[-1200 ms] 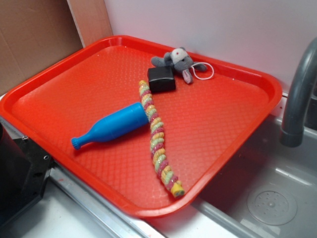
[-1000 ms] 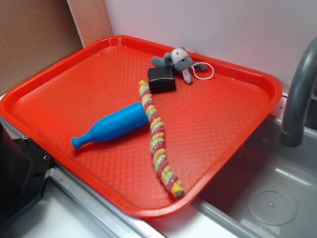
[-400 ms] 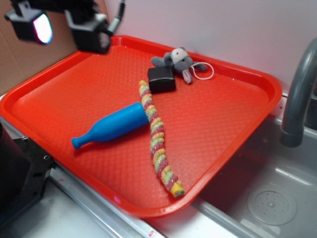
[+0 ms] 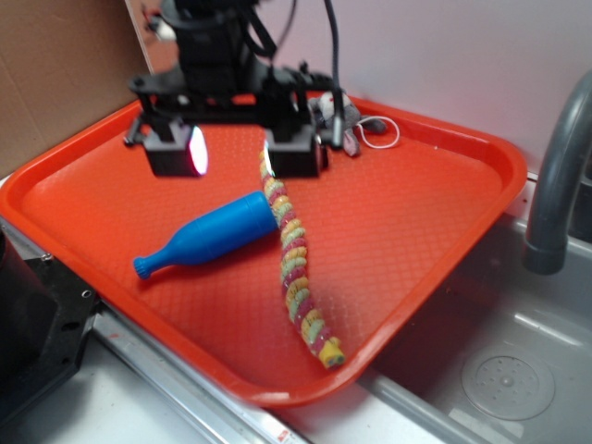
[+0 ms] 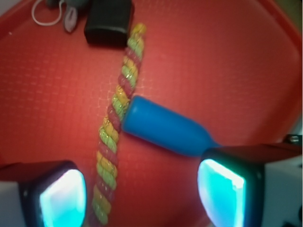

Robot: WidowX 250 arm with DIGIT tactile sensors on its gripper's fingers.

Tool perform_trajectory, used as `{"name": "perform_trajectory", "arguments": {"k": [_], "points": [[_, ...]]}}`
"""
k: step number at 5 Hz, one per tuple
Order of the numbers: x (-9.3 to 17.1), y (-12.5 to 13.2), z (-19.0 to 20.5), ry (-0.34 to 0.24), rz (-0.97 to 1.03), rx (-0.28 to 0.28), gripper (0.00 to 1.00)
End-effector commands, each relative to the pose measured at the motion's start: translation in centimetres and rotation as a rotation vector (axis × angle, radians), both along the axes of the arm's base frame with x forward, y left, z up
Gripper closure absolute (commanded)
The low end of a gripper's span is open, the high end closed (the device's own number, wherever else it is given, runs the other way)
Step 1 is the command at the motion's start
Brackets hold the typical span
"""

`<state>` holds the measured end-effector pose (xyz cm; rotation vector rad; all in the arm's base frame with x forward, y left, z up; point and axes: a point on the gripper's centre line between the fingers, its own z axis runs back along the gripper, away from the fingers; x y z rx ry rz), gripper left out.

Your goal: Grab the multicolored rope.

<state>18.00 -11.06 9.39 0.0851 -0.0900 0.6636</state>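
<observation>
The multicolored rope's near half [image 4: 295, 280] [image 5: 103, 193], between the blue bottle's base and the rope's yellow near end, is the next place my gripper should go to and close on.
The multicolored rope [image 4: 294, 259] is a long twisted fuzzy rope in yellow, pink, green and red bands. It lies diagonally on the red tray [image 4: 425, 213], its upper part against the base of the blue bottle [image 4: 208, 236]. My gripper [image 4: 236, 153] hovers open and empty above the tray, over the rope's far end. In the wrist view the rope [image 5: 118, 127] runs down between my two lit fingers [image 5: 61, 198], closer to the left one, with the bottle [image 5: 165, 127] to its right.
A black block [image 5: 109, 21] lies at the rope's far end, and a grey plush mouse with a white cord loop [image 4: 379, 134] is beside it near the tray's back rim. A grey faucet [image 4: 555, 185] and a sink [image 4: 499, 370] are on the right. Cardboard stands at the back left.
My gripper has come into view from the upper left and moved right and down, over the tray above the rope's far end. The objects on the tray have not moved.
</observation>
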Motion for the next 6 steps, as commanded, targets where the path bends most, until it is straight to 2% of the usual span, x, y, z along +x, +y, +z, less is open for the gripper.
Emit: {"name": "perform_trajectory", "arguments": {"k": [1,2,5,6], "points": [[2.3,-0.4,-2.9,0.034,-0.054,-0.080,0.00],[1.7,-0.6,-2.0,0.019,-0.059,-0.111,0.00],[1.7,-0.6,-2.0,0.019,-0.059,-0.111,0.00],[1.9,-1.5,-4.1,0.002,-0.065,-0.140,0.00]]}}
